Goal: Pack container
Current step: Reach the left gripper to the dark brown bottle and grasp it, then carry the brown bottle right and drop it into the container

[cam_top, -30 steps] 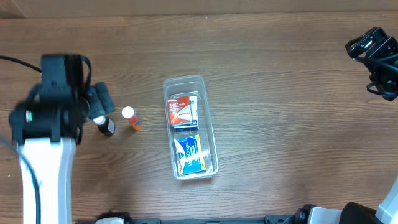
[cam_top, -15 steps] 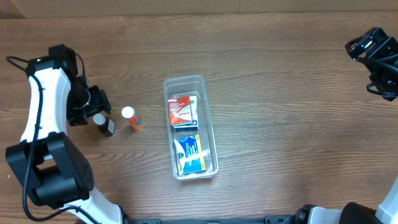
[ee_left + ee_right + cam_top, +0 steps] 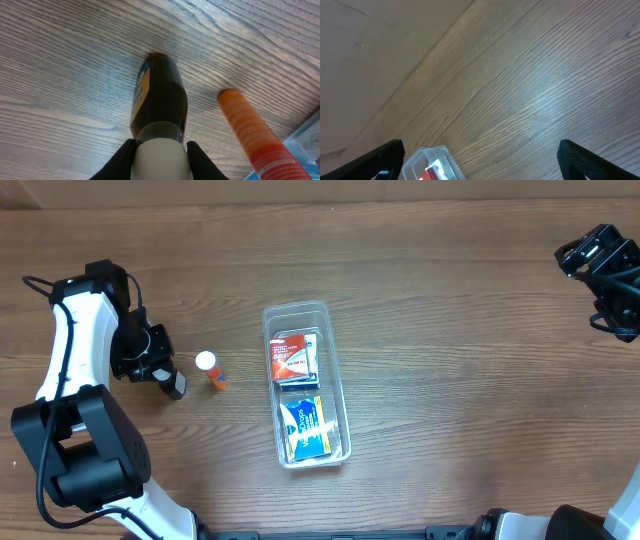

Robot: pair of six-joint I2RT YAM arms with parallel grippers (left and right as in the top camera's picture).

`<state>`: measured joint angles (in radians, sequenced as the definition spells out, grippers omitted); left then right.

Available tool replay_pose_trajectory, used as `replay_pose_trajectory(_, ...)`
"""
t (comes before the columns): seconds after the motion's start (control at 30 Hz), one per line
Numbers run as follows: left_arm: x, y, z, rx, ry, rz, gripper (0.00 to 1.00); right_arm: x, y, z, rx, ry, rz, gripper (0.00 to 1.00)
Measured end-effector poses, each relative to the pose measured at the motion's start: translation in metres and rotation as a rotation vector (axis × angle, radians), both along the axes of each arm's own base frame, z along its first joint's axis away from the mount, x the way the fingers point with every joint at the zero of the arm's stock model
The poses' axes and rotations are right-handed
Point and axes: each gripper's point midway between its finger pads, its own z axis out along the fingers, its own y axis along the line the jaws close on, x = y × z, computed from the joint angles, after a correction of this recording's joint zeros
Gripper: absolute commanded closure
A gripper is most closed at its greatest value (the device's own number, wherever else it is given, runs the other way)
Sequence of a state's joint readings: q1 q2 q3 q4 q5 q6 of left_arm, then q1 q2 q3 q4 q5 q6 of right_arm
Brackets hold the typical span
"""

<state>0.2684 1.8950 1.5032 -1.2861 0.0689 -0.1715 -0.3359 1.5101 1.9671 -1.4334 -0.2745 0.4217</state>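
Observation:
The robot's left gripper will release the dark brown bottle in the clear container (image 3: pixel 325 392), between the red box and blue box.
The clear container (image 3: pixel 296 307) lies mid-table with a red box (image 3: pixel 293 358) and a blue box (image 3: pixel 307 428) inside. To its left stands a dark brown bottle (image 3: pixel 172 384) with a white cap. My left gripper (image 3: pixel 158 372) is shut on that cap. In the left wrist view both black fingers (image 3: pixel 121 161) press the cap (image 3: pixel 159 159) above the bottle body (image 3: pixel 160 100). An orange tube (image 3: pixel 211 369) with a white cap stands between bottle and container, apart from both. My right gripper (image 3: pixel 606 272) hovers open at the far right, nothing between its fingers.
The orange tube (image 3: pixel 250 130) is close to the right of the held bottle in the left wrist view. The container's corner (image 3: pixel 427 159) shows at the bottom left of the right wrist view, with bare wood table elsewhere. A tan wall borders the table's far edge.
My left arm has come down and its gripper has closed on the dark bottle's white cap. The right arm, tube and container have not moved.

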Motion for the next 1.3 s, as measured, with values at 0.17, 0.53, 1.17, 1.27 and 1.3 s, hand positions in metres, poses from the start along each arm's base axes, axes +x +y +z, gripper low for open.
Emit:
replay_pose_trajectory(0.17, -0.008, -0.003, 0.01, -0.013, 0.048, 0.0, 0.9, 0.0, 0.0, 0.0, 0.0, 0.001, 0.0, 0.0)
replay_pose_trajectory(0.53, 0.034, -0.056, 0.245, 0.108, -0.541, -0.124, 0.82, 0.0, 0.0, 0.0, 0.001, 0.001, 0.0, 0.0)
replay_pose_trajectory(1.17, -0.013, -0.287, 0.126, -0.002, -0.404, -0.051, 0.8, 0.0, 0.0, 0.0, 0.0, 0.0, 0.0, 0.0)
replay_pose_trajectory(1.27, -0.012, -0.287, 0.107, -0.002, -0.39, 0.006, 0.8, 0.0, 0.0, 0.0, 0.0, 0.0, 0.0, 0.0)
replay_pose_trajectory(1.3, -0.01, -0.289, 0.103, -0.008, -0.395, 0.017, 0.8, 0.0, 0.0, 0.0, 0.0, 0.0, 0.0, 0.0)
